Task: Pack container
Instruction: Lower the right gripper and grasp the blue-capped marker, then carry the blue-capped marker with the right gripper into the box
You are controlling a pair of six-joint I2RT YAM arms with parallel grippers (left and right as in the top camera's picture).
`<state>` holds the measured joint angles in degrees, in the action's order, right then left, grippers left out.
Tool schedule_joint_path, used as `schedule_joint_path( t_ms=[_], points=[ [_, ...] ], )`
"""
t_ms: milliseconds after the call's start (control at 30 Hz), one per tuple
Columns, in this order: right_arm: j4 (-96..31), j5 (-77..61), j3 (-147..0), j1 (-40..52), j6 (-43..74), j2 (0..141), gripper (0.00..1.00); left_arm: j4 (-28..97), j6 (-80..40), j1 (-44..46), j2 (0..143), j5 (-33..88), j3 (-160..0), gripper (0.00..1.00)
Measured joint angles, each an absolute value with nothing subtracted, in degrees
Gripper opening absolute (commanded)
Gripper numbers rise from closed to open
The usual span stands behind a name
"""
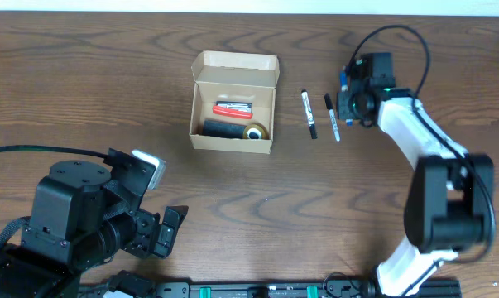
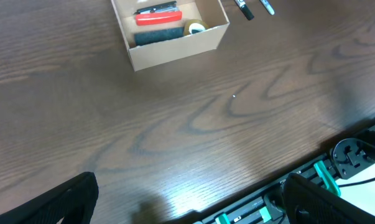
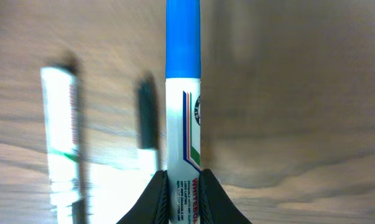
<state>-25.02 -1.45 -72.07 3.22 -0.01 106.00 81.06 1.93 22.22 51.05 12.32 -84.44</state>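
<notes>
The robot's right gripper should release the blue-capped whiteboard marker in the container [image 1: 230,105], along the lid side of the red item. The marker is held above the table now.
The container [image 1: 232,139], a tan cardboard box with its flap lid open at the back, sits at table centre; it holds a red item, a dark, flat block and a yellow tape roll. It also shows in the left wrist view [image 2: 175,51]. Two markers [image 1: 309,114] [image 1: 333,117] lie side by side right of it. My right gripper [image 1: 348,98] is shut on a blue-capped whiteboard marker [image 3: 183,93], held above the table beside the lying markers [image 3: 61,130]. My left gripper [image 2: 187,199] is open and empty above the table's front edge, far from the box.
A black rail with green clips [image 2: 336,168] runs along the table's front edge. The left arm's body [image 1: 75,223] fills the front left corner.
</notes>
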Motion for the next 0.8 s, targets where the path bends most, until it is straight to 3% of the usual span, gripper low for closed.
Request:
schedule_joint_path(
  t_ms=[367,800],
  points=[
    [-22.0,-5.5,-76.6,14.6,-9.7,95.1,0.01,81.1,1.9,22.2,51.0,12.3,-84.4,0.95],
    [-40.8,-17.3,-97.9,21.1,-25.3,105.2,0.01,81.1,1.9,22.2,51.1,12.3,-84.4,0.95]
  ],
)
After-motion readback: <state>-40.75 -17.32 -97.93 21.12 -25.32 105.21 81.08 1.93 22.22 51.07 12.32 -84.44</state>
